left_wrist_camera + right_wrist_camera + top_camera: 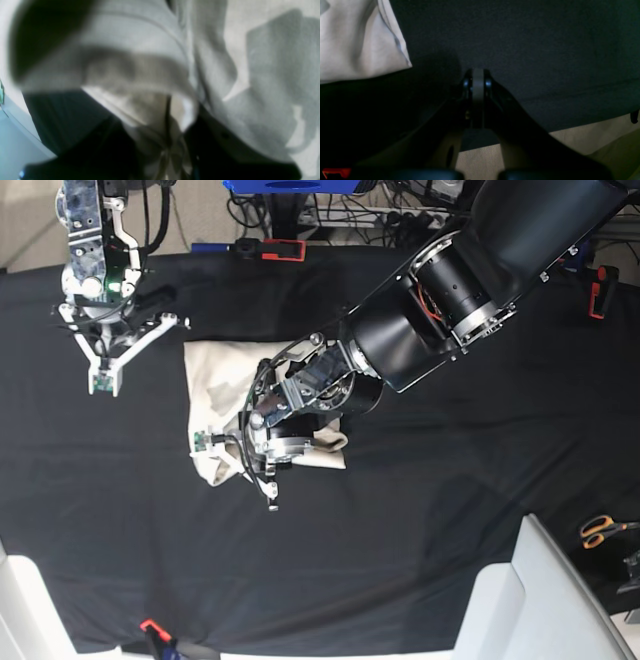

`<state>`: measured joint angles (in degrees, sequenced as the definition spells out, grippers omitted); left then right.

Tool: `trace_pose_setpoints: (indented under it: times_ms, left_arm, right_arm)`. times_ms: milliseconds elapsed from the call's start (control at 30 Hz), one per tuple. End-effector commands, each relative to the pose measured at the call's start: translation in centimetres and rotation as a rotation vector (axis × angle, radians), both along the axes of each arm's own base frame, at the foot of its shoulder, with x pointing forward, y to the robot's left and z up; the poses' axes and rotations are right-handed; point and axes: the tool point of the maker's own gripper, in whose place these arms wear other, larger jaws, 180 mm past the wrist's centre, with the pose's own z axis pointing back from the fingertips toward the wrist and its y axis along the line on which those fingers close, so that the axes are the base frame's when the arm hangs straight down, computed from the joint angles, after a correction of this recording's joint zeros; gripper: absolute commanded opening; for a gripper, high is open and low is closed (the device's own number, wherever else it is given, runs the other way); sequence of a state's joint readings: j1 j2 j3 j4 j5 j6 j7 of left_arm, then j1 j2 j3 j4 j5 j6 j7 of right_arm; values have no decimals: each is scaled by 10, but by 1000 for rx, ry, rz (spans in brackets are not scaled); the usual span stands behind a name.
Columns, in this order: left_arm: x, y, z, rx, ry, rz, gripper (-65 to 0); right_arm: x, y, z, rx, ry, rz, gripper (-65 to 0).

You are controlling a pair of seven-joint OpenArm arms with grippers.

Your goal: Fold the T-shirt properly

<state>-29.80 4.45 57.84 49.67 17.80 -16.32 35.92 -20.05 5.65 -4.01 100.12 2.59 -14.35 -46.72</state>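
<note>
Next, the left gripper releases the T-shirt's bunched fold near the T-shirt's lower edge.
The cream T-shirt [215, 370] lies partly folded on the black tablecloth [450, 480], left of centre. My left gripper [264, 468] reaches over its lower edge. In the blurred left wrist view, its dark fingers [110, 145] are shut on a bunched fold of the T-shirt [160, 140], with more cloth draped above. My right gripper [103, 383] hovers over the tablecloth to the left of the shirt. In the right wrist view the right gripper [478, 82] is shut with nothing between its pads, and a corner of the T-shirt [357, 42] lies at the upper left.
Scissors [600, 530] lie at the right edge. A white box [525, 600] stands at the bottom right. Red clamps [282, 248] sit at the back edge and one orange clamp [150, 627] at the front. The table edge [570, 125] shows below the right gripper.
</note>
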Motion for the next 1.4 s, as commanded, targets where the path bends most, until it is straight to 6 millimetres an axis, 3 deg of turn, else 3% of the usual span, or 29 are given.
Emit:
trace_pose_setpoints:
  times_ms: [0, 233, 467, 700, 1000, 1367]
  left_arm:
    - [13, -8, 15, -20, -39, -5, -650]
    - [20, -6, 20, -16, -51, 0, -650]
    - [30, 19, 6, 55, -26, 44, -650]
    - [36, 21, 10, 59, -39, 45, -650]
    - [35, -4, 16, -58, -52, -26, -344]
    - [47, -27, 37, -140, -92, -75, -114]
  right_arm:
    - [6, -3, 8, -12, -34, 3, -648]
    - [6, -3, 8, -12, -34, 3, -648]
    - [1, -3, 5, -12, -22, 3, -648]
    - [1, -3, 5, -12, -22, 3, -648]
    - [1, -3, 5, -12, -22, 3, -648]
    - [2, -3, 6, -12, -25, 3, -648]
